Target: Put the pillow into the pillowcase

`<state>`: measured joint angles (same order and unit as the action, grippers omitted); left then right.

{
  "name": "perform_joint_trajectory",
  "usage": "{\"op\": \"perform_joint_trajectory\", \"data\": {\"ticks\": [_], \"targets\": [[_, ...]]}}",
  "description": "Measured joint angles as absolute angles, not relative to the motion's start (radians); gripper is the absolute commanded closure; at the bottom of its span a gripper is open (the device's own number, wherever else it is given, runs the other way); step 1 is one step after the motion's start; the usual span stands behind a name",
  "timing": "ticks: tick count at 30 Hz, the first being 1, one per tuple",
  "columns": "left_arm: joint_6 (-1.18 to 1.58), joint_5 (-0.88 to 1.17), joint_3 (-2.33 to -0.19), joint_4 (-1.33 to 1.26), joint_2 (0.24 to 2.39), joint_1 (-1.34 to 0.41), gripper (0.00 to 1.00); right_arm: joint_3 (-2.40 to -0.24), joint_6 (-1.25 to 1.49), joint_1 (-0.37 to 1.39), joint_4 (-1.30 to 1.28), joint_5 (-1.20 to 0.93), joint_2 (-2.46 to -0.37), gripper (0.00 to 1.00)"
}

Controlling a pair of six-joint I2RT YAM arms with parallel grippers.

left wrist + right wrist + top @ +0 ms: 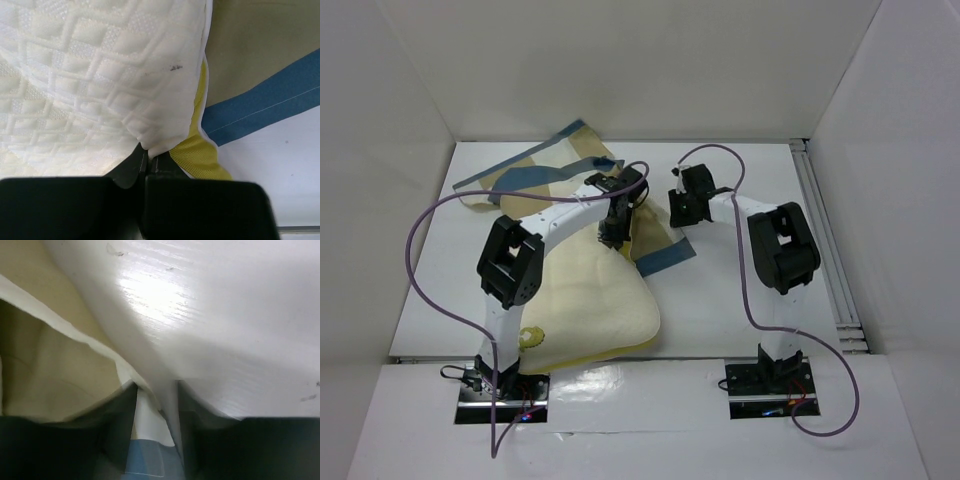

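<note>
My left gripper has the pillow's far corner. It will let go of that corner at the pillowcase's edge (675, 241), just in front of my right gripper.
The cream-yellow quilted pillow (590, 300) lies at the front left of the table, its far end lying on the beige and blue pillowcase (560, 165). My left gripper (611, 236) is shut on the pillow's far right corner; in the left wrist view the jaws (148, 152) pinch the quilted pillow (100, 75) beside its yellow piping, with the pillowcase (260, 65) under it. My right gripper (677, 207) is at the pillowcase's right edge. In the right wrist view it (156, 390) is open, with the pillowcase's cream and blue edge (147, 432) between the fingers.
White walls enclose the table on three sides. A metal rail (825, 240) runs along the right edge. Purple cables (420, 260) loop over both arms. Bare white table (225, 315) lies right of the pillowcase.
</note>
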<state>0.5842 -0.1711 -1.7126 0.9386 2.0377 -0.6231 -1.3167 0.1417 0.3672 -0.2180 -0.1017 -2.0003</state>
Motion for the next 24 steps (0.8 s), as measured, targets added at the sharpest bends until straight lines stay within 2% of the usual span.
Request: {"op": "perform_joint_trajectory", "data": {"ticks": [2,3,8,12,16,24], "targets": [[0.588,-0.173,-1.713,0.939,2.035,-0.622,1.00,-1.307,0.139,0.355,-0.204,-0.151,-2.002,0.97],[0.592,-0.173,-1.713,0.939,2.030,-0.621,1.00,-1.300,0.135,0.353,-0.196,-0.172,-2.001,1.00],[0.608,-0.142,-1.714,0.939,1.953,-0.591,1.00,-1.237,0.144,0.355,-0.156,-0.277,-1.966,1.00],[0.613,-0.096,-1.752,0.942,1.876,-0.561,1.00,-1.156,0.174,0.358,-0.139,-0.350,-1.856,1.00],[0.642,-0.060,-1.807,0.942,1.816,-0.546,1.00,-1.126,0.215,0.386,-0.142,-0.414,-1.696,1.00],[0.782,-0.092,-1.855,0.974,1.757,-0.545,1.00,-1.049,0.281,0.552,-0.134,-0.457,-1.284,1.00]]}}
